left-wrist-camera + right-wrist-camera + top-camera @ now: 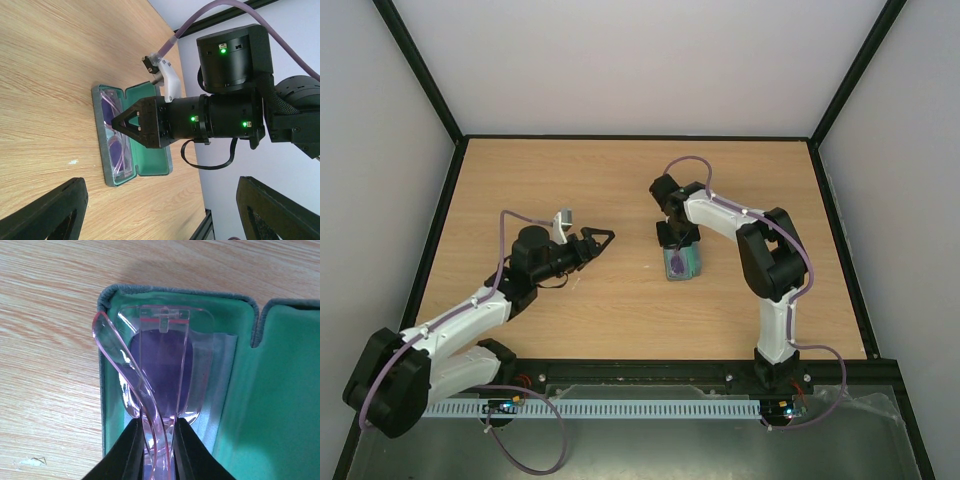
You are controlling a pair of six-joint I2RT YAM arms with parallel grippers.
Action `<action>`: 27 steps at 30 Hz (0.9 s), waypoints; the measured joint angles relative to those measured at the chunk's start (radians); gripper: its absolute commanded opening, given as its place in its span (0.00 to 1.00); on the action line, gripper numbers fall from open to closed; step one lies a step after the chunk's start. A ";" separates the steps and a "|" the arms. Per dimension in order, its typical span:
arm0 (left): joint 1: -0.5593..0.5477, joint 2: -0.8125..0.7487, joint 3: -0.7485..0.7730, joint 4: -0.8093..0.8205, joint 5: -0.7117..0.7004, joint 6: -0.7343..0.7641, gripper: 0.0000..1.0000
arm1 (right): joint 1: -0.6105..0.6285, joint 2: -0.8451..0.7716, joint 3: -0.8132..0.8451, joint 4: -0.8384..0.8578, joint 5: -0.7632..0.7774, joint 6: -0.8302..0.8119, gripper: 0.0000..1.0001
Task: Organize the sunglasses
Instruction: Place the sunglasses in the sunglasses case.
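Observation:
The curved end of the sunglasses' arm lies over the case's edge, so the robot's right gripper needs to take a new grip on the crossed arms (158, 427) and move them inside before closing the lid.
The sunglasses (162, 375), pink frame with purple-tinted lenses and folded arms, lie in the tray of an open blue-grey case with green lining (280, 405). My right gripper (159, 440) is shut on the sunglasses' middle, inside the case. In the top view the right gripper (677, 240) stands over the case (682, 264) at the table's middle. The left wrist view shows the case (145, 165) with the sunglasses (116, 145) and the right gripper over them. My left gripper (603, 240) is open and empty, left of the case, pointing toward it.
The wooden table (620, 180) is bounded by black frame rails and white walls. A small white speck (73, 162) lies on the wood near the case. The right arm's purple cable (695, 162) loops above its wrist.

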 measured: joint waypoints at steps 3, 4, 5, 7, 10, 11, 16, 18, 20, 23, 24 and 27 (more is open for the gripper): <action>0.000 0.010 0.000 -0.001 0.000 0.005 0.84 | 0.000 0.000 -0.005 0.007 0.000 -0.003 0.27; 0.000 0.011 0.000 -0.002 0.000 0.006 0.84 | 0.000 0.000 -0.006 0.010 0.000 -0.002 0.29; 0.000 0.013 0.000 -0.004 0.000 0.007 0.84 | 0.000 0.000 -0.007 0.013 -0.002 -0.003 0.31; 0.000 0.014 0.000 -0.008 0.000 0.009 0.84 | 0.000 -0.001 -0.009 0.016 -0.003 -0.005 0.35; 0.000 0.014 0.002 -0.014 0.000 0.013 0.84 | 0.000 -0.013 -0.009 0.017 -0.011 -0.007 0.39; 0.000 0.014 0.002 -0.016 0.000 0.014 0.85 | 0.000 -0.024 -0.009 0.017 -0.016 -0.009 0.41; 0.000 0.024 0.011 -0.027 -0.002 0.016 0.85 | 0.000 -0.104 0.013 0.007 -0.039 -0.010 0.43; 0.000 0.031 0.012 -0.029 -0.003 0.017 0.85 | 0.000 -0.137 0.031 0.003 -0.038 -0.011 0.44; -0.001 0.043 0.012 -0.029 -0.007 0.019 0.85 | 0.000 -0.174 0.043 0.002 -0.029 -0.010 0.44; -0.008 0.072 0.012 -0.029 -0.015 0.020 0.85 | -0.002 -0.231 0.044 -0.003 0.002 -0.009 0.61; -0.011 0.084 0.013 -0.028 -0.018 0.020 0.85 | -0.003 -0.244 0.044 -0.006 0.021 -0.008 0.66; -0.026 0.122 0.013 -0.027 -0.027 0.020 0.85 | -0.011 -0.259 0.030 -0.003 0.064 -0.008 0.77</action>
